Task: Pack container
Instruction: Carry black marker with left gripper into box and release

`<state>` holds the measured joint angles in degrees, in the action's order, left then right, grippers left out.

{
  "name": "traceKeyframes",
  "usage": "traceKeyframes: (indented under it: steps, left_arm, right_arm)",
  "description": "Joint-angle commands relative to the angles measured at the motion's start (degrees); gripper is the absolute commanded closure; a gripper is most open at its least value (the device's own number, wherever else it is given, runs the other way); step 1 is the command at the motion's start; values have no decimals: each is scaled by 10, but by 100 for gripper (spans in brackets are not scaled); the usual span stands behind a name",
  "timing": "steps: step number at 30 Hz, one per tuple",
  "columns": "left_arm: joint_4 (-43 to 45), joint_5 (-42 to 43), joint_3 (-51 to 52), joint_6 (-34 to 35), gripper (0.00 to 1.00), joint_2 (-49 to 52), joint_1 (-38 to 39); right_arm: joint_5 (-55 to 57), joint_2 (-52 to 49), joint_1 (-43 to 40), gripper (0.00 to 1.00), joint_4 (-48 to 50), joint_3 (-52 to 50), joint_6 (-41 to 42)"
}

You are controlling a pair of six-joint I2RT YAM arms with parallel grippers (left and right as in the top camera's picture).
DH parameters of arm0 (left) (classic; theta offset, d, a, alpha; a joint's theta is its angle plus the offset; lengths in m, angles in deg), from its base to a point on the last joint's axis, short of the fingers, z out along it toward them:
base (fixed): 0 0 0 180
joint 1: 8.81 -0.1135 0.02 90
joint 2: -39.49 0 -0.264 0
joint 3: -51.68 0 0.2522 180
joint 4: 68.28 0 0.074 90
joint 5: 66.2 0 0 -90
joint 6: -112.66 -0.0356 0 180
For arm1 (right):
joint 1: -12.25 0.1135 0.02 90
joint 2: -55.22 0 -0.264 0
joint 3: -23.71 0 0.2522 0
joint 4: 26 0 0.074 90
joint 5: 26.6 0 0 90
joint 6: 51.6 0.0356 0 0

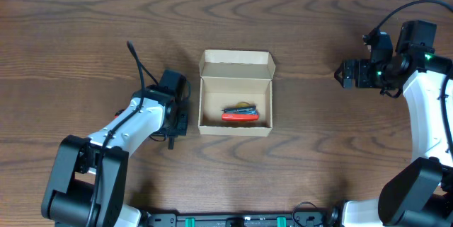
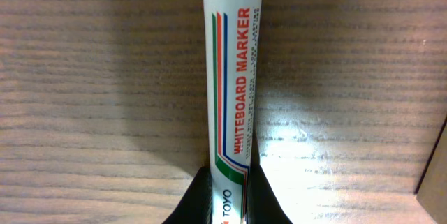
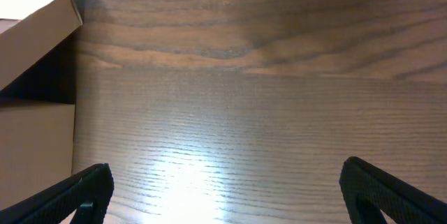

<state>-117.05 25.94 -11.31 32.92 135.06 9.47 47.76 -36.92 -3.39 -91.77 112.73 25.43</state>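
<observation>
The robot's left gripper should release the white whiteboard marker inside the tan cardboard box, where the yellow tape roll and the blue-capped marker point(image 1: 245, 107) already lie.
The container point(image 1: 236, 76) is an open tan cardboard box at the table's middle, its flap lid folded back. A red and black stapler lies inside near the front wall. My left gripper point(image 1: 176, 124) sits just left of the box and is shut on a white whiteboard marker point(image 2: 234, 77), held low over the wood between the black fingers point(image 2: 230, 199). In the overhead view the marker is hidden under the arm. My right gripper point(image 1: 345, 73) is open and empty, far right of the box; its fingers point(image 3: 223, 192) spread wide over bare wood.
The box's edge shows at the right of the left wrist view point(image 2: 434, 175), and its side and flap at the left of the right wrist view point(image 3: 35, 133). A black cable point(image 1: 136, 61) rises from the left arm.
</observation>
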Motion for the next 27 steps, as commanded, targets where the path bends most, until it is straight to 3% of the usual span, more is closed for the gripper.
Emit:
traceKeyframes:
  steps: [1, 5, 11, 16, 18, 24, 27]
  left_arm:
    - [-5, 14, 10, 0, 94, 4, -4]
    - [-1, 17, -4, -7, 94, -10, -4]
    - [-25, 28, -91, -76, 94, -79, -1]
    - [-72, 63, -202, -187, 94, -127, 24]
    - [-90, 88, -230, -253, 94, -129, 42]
    - [-137, 209, -243, -599, 94, -125, 118]
    - [-139, 209, -243, -681, 94, -120, 147]
  right_arm:
    - [0, 3, -4, 1, 0, -1, 1]
    - [0, 3, -4, 1, -1, -1, 1]
    - [0, 3, -4, 1, 0, -1, 1]
    - [0, 3, -4, 1, 2, -1, 1]
    - [0, 3, -4, 1, 2, -1, 1]
    - [-1, 3, -4, 1, 4, -1, 1]
    - [-1, 3, -4, 1, 4, -1, 1]
